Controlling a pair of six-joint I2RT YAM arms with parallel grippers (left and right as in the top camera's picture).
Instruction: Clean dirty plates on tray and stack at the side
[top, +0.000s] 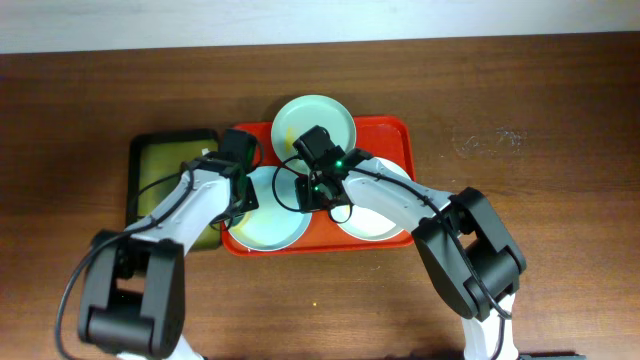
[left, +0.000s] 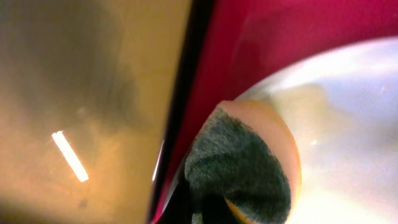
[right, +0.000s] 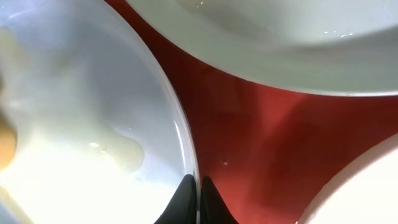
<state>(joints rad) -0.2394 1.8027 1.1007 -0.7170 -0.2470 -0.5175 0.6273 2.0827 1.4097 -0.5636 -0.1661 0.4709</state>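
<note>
I will use my right gripper to set the blue plate down on the brown table (top: 467, 157) next to the red-orange tray, past the cream white plate.
The red-orange tray (top: 395, 135) holds three plates. The mint green plate (top: 318, 120) lies at the back with a yellow smear. The pale blue plate (top: 268, 225) lies front left and the cream white plate (top: 375, 228) front right. My right gripper (top: 320, 192) is shut on the blue plate's right rim; the right wrist view shows the fingers (right: 194, 199) pinching that rim, with a pale smear on the plate (right: 81, 124). My left gripper (top: 240, 190) is shut on a sponge (left: 242, 162) with a dark green pad. The sponge rests on the blue plate's left edge (left: 348, 124).
A smaller olive-green tray (top: 165, 165) with a black rim (left: 186, 93) sits against the red tray's left side. Brown wooden table (top: 540, 120) surrounds both trays. In the right wrist view the mint plate (right: 280, 43) and the cream plate (right: 373, 186) lie close by on the red tray (right: 261, 137).
</note>
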